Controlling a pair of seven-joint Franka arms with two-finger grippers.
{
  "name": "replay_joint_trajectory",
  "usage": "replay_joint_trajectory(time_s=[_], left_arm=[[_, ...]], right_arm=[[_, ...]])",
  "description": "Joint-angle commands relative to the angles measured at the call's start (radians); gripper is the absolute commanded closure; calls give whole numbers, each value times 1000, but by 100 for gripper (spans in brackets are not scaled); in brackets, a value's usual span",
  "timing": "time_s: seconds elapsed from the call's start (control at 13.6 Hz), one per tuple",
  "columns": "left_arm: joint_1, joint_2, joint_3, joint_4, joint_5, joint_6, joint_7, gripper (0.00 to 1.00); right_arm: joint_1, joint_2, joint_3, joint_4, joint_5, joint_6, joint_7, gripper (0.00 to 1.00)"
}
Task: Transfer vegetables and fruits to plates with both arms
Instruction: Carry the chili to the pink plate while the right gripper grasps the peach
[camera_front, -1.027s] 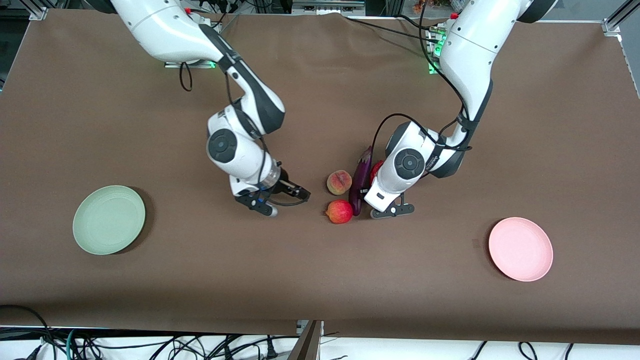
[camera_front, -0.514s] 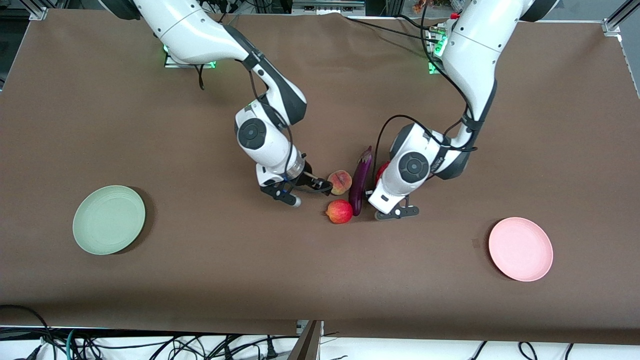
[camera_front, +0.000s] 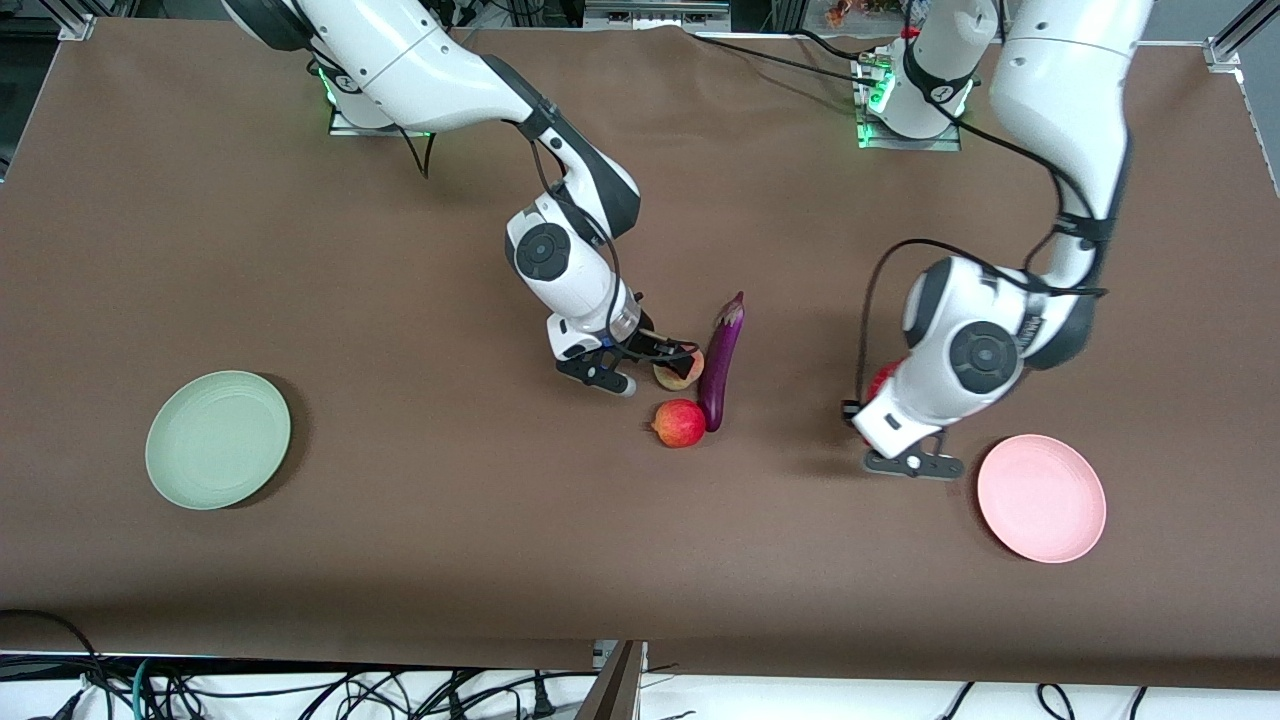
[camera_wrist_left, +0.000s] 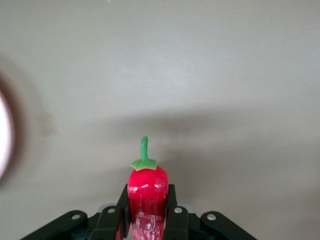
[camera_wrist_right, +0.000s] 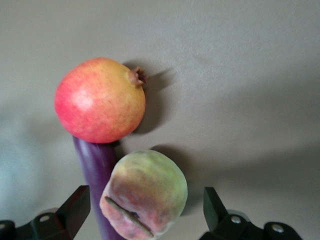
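Observation:
The robot's left gripper needs to release the red chili pepper on the pale pink plate (camera_front: 1015, 484), close to the plate's rim that faces the eggplant.
My left gripper (camera_front: 914, 464) is shut on the red chili pepper (camera_wrist_left: 146, 184), whose green stem points out past the fingertips. It holds the chili (camera_front: 881, 381) over bare table close beside the pale pink plate (camera_front: 1041, 497). My right gripper (camera_front: 645, 365) is open with its fingers (camera_wrist_right: 75, 210) on either side of the peach (camera_wrist_right: 145, 195), not closed on it. The peach (camera_front: 683, 377) lies against the purple eggplant (camera_front: 722, 352). The pomegranate-like fruit (camera_front: 679, 423) touches the eggplant's tip, nearer the front camera. The pale green plate (camera_front: 218, 440) lies empty at the right arm's end.
The brown table cover (camera_front: 480, 520) fills most of the view, with floor and cables beyond its edges. The pink plate's rim (camera_wrist_left: 4, 135) shows at the edge of the left wrist view. The pomegranate-like fruit (camera_wrist_right: 100, 100) and the eggplant (camera_wrist_right: 97, 167) lie close to my right gripper's fingers.
My left gripper has carried the chili away from the eggplant toward the pink plate. My right gripper has moved from bare table to the peach and now straddles it.

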Motion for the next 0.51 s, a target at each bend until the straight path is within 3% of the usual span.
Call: replay_joint_trajectory(time_s=[0.0, 0.29, 0.44], left_arm=[[76, 30, -5, 65, 86, -7, 224, 84], [197, 180, -5, 246, 94, 19, 534, 81], [240, 239, -10, 291, 86, 78, 683, 79]], right_arm=[[25, 26, -9, 20, -37, 15, 11, 0], [36, 35, -9, 21, -37, 30, 11, 0], [39, 49, -9, 24, -37, 64, 11, 0]])
